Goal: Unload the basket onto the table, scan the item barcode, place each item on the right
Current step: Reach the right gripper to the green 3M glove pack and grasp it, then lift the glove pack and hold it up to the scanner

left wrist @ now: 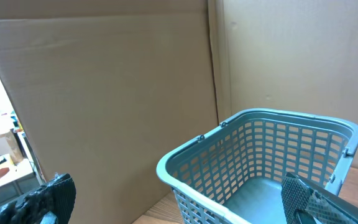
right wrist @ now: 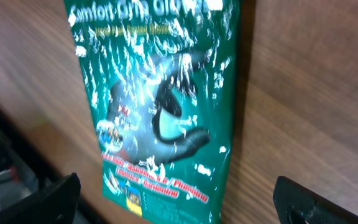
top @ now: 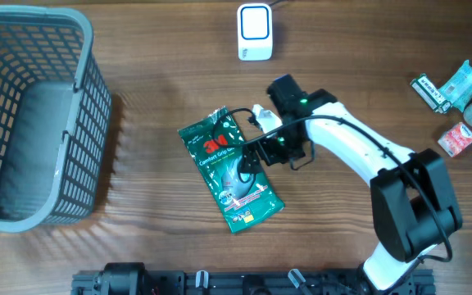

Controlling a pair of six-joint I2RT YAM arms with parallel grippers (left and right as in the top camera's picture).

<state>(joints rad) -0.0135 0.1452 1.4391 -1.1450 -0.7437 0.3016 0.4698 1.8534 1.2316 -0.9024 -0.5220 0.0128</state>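
Next, I close my right gripper on the long edge (top: 271,187) (right wrist: 223,186) of the green glove packet farthest from the grey basket, next to the packet's red stripes.
A green glove packet (top: 230,174) lies flat on the wooden table near the middle; it fills the right wrist view as the green packet (right wrist: 160,106), printed side up. My right gripper (top: 252,160) hovers over its right edge, open, with its fingertips (right wrist: 55,199) spread wide and nothing between them. The white barcode scanner (top: 254,31) stands at the back centre. My left gripper (left wrist: 179,205) is open and faces the grey basket (left wrist: 260,155). No barcode shows on the packet.
The grey mesh basket (top: 31,115) stands at the left of the table. Small packets and a green-capped jar (top: 465,102) lie at the right edge. A cardboard wall (left wrist: 104,93) rises behind the basket.
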